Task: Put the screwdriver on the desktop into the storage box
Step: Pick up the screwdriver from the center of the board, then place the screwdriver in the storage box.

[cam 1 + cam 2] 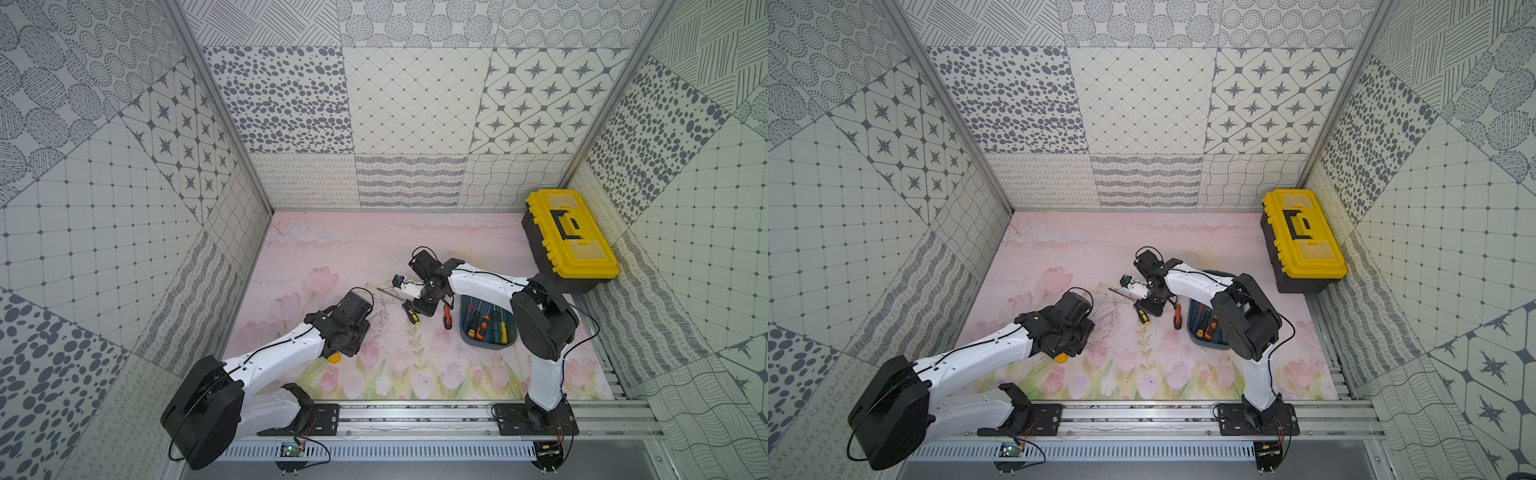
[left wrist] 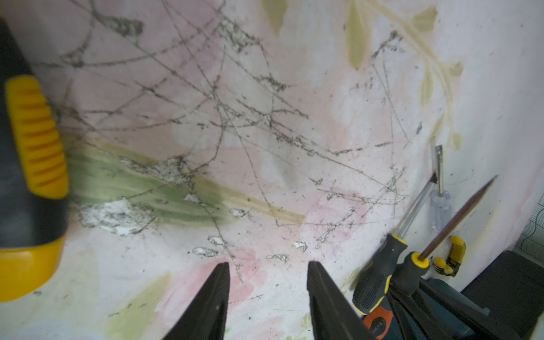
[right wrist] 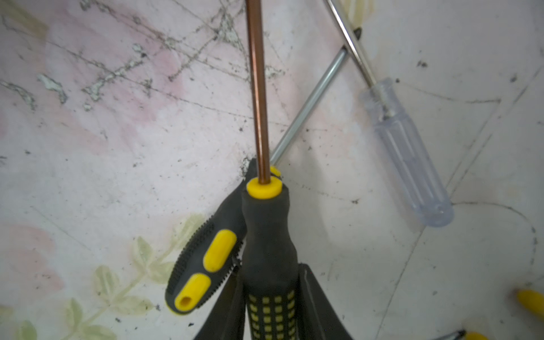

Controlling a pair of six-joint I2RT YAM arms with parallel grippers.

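Observation:
My right gripper has the copper-shafted screwdriver, now just above the desktop. It will release it across the black and orange handles in the teal storage box [image 1: 477, 323].
My right gripper [image 3: 270, 270] is shut on the black handle with yellow squares of a copper-shafted screwdriver [image 3: 259, 88]. In both top views that screwdriver [image 1: 388, 291] [image 1: 1119, 292] points left, just above the desktop [image 1: 353, 249]. Under it lie a second black-and-yellow screwdriver [image 3: 206, 259] [image 1: 411, 314] and a clear-handled one [image 3: 409, 156]. The teal storage box [image 1: 469, 338] stands right of them with several screwdrivers inside. An orange-and-black screwdriver [image 1: 446, 316] lies beside its left wall. My left gripper [image 2: 269, 265] is open over the scratched desktop, nothing between its fingers.
A black toolbox with a yellow lid [image 1: 569, 232] stands at the back right against the wall. A thick yellow-and-black handle [image 2: 32, 176] [image 1: 333, 357] lies by my left gripper. Patterned walls close in three sides. An aluminium rail [image 1: 415, 415] runs along the front.

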